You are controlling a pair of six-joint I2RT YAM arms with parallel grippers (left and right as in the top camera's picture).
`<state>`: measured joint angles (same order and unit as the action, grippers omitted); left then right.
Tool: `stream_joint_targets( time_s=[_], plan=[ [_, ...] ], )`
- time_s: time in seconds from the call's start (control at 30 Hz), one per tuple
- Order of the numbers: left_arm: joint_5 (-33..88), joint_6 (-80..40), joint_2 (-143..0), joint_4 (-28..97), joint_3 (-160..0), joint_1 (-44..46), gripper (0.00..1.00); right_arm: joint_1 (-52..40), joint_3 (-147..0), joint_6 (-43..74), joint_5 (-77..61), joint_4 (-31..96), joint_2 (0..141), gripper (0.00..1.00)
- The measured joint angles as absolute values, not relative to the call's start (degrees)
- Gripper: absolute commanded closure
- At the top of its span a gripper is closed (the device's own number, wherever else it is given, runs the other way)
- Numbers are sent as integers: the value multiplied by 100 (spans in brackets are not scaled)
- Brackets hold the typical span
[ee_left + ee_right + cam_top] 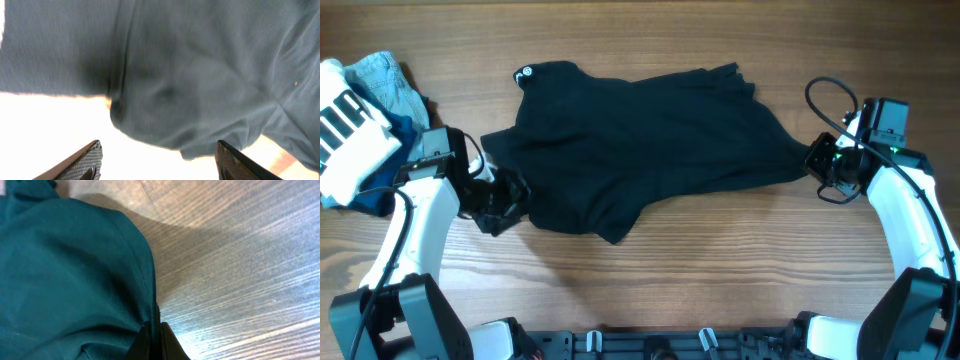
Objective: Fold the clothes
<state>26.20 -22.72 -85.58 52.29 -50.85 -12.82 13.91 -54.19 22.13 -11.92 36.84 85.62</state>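
The robot's left gripper needs to close on the dark garment's near corner (614, 237), the one that sticks out toward the bare front of the table.
A dark garment (650, 140) lies spread and rumpled across the middle of the wooden table. It looks teal in the wrist views. My left gripper (505, 205) is at its left edge with jaws (159, 162) open and empty; the cloth's edge (200, 100) lies just ahead of the fingertips. My right gripper (820, 160) is at the garment's right edge. Its jaws (154, 339) are shut on the hem of the garment (75, 280).
A pile of other clothes sits at the far left: a white and black striped piece (345, 125), a light blue denim piece (385, 80) and a blue piece under them. Bare wood table (720, 260) runs along the front.
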Motion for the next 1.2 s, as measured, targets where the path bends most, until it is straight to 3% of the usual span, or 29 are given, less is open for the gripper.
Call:
stream_joint_targets(
  time_s=[0.13,0.3,0.67,1.07,1.13,1.2],
  plan=[
    [2788,-2255,-8558,5638,-5085,-1011,30,1391,-5413,2213,-1149,3682,8562,96],
    [2906,-2493,-8560,5035,-4945,113,34,1391,-5413,2213,-1149,3684,8562,96],
    [1846,-5262,-8560,4171,-4589,2832,34,1391,-5413,2213,-1149,3686,8562,96],
    [1028,-6128,-8956,3780,-4589,3070,37,1391,-5413,2213,-1149,3710,8560,96],
    [1007,-6160,-9161,3754,-4589,3070,45,1391,-5413,2213,-1149,3710,8562,96],
    [1009,-6184,-9277,3653,-4613,3070,77,1391,-5413,2213,-1149,3712,8562,96]
  ],
)
